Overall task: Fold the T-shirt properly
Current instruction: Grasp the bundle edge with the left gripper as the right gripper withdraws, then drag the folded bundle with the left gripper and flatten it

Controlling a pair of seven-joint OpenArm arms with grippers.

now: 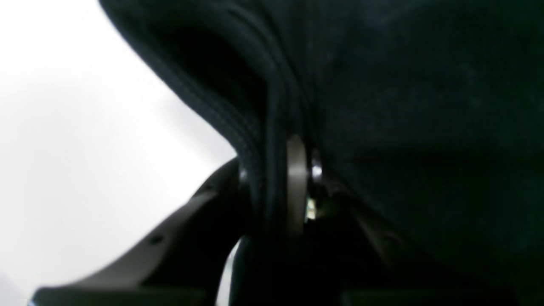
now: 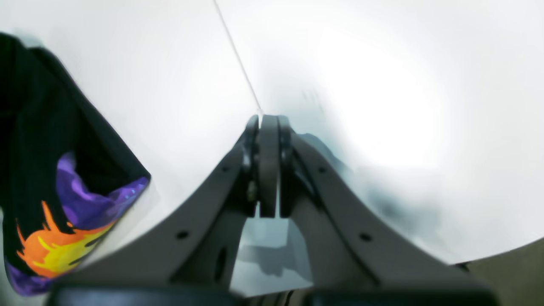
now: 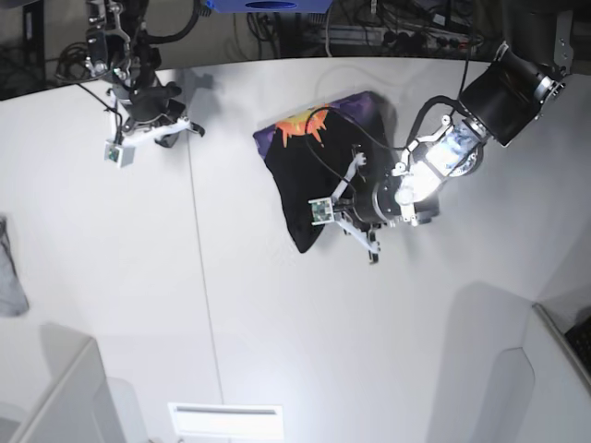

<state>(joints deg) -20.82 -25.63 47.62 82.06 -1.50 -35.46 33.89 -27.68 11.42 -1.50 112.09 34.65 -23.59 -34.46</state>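
I will use my left gripper to let go of the black T-shirt's held edge on the white table (image 3: 300,229), around the pointed far corner of the shirt.
The black T-shirt (image 3: 319,171) lies bunched on the white table, its purple and orange print (image 3: 300,125) showing at the far end. My left gripper (image 3: 340,220) sits at the shirt's near right edge. In the left wrist view several folds of black cloth (image 1: 263,140) run between its fingers, so the left gripper (image 1: 280,178) is shut on the T-shirt. My right gripper (image 3: 171,129) hovers at the far left, apart from the shirt. Seen from the right wrist, that gripper (image 2: 268,127) is shut with nothing in it, and the T-shirt (image 2: 51,191) hangs at the left.
A small grey cloth (image 3: 9,268) lies at the table's left edge. A seam (image 3: 199,277) runs down the tabletop. Raised white panels stand at the near left (image 3: 55,397) and near right (image 3: 545,369). Cables and equipment (image 3: 369,28) crowd the back.
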